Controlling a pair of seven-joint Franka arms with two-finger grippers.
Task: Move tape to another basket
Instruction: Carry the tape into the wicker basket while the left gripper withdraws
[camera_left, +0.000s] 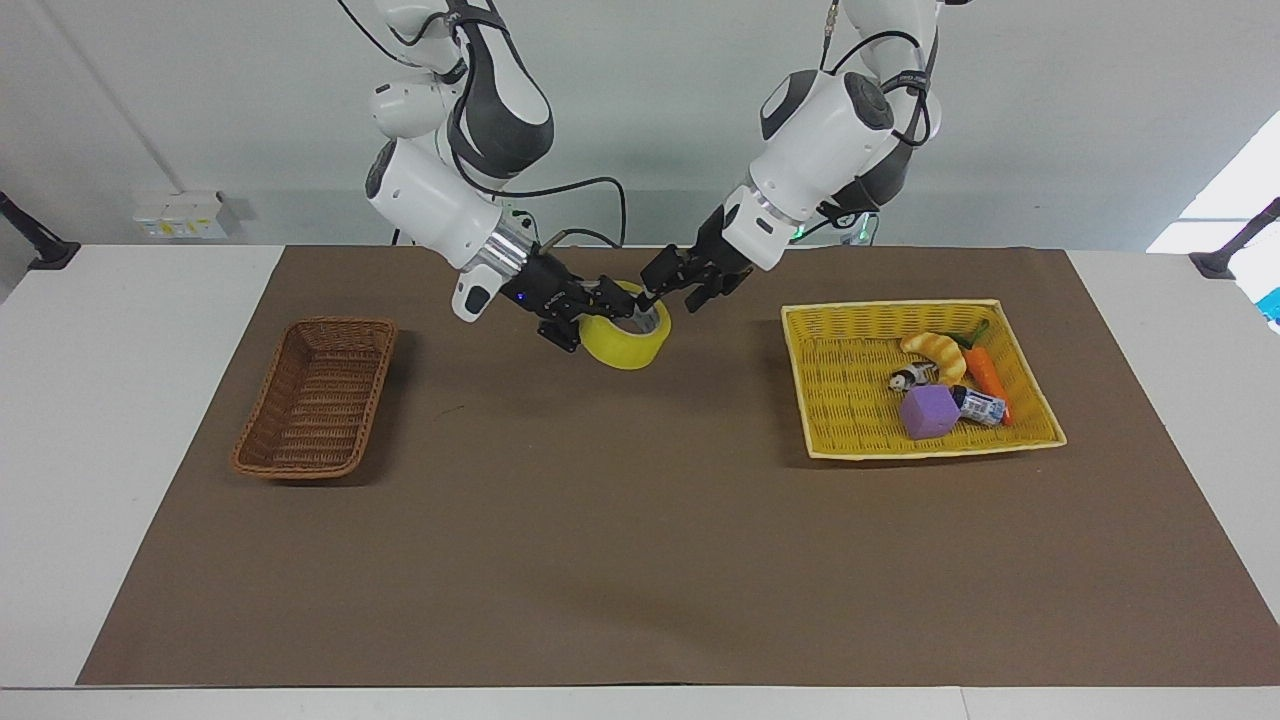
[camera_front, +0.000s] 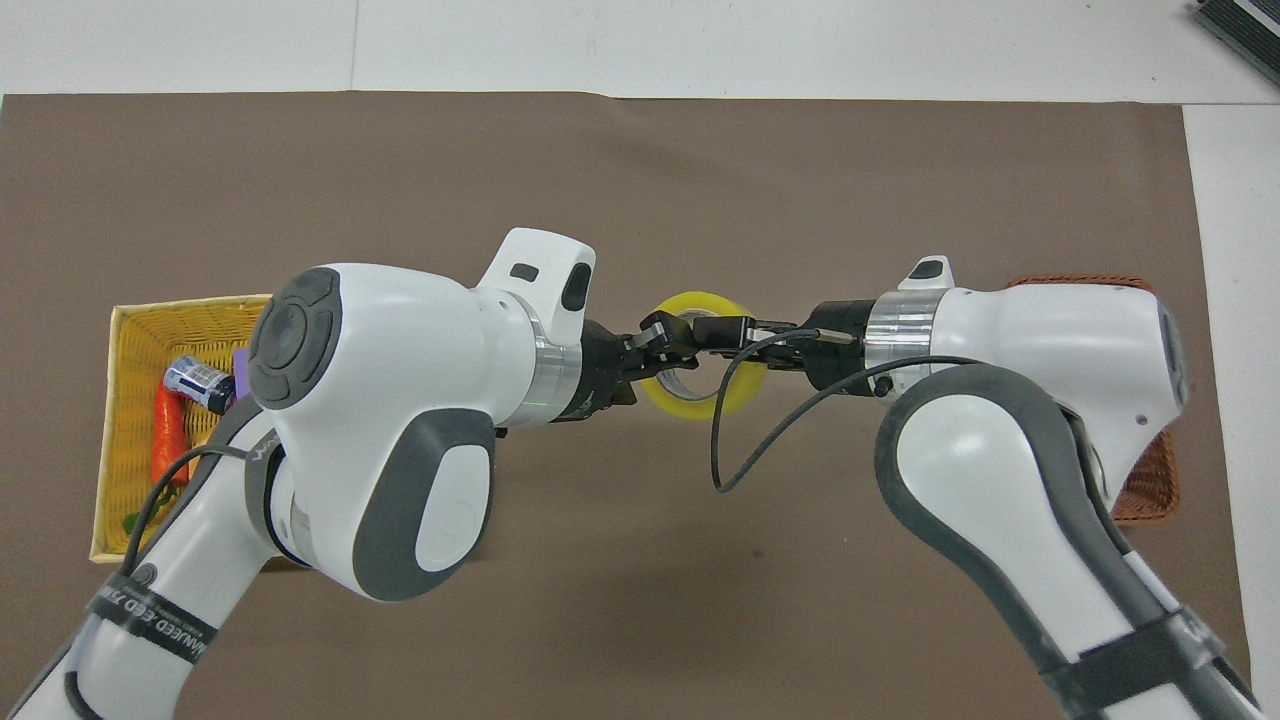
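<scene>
The robot's right gripper needs to release the yellow tape inside the dark-brown wicker basket (camera_front: 1084, 374), just past the basket's middle toward its far end. The tape now hangs above the brown mat.
The yellow tape (camera_left: 622, 347) hangs above the brown mat, between the two baskets, at the robots' end of the table. My right gripper (camera_left: 597, 303) is shut on the tape's wall, with one finger inside the ring. In the overhead view the right gripper (camera_front: 722, 331) lies across the tape (camera_front: 700, 404). My left gripper (camera_left: 668, 284) is open and empty, just off the tape's rim and slightly above it; it also shows in the overhead view (camera_front: 662, 346). The dark-brown wicker basket (camera_left: 315, 400) stands empty toward the right arm's end, mostly hidden under the right arm in the overhead view (camera_front: 1150, 480).
The wider yellow basket (camera_left: 830, 400) stands toward the left arm's end. It holds a purple cube (camera_left: 928, 412), a carrot (camera_left: 988, 375), a croissant (camera_left: 935, 352) and a small bottle (camera_left: 978, 405). A brown mat (camera_left: 620, 520) covers the table.
</scene>
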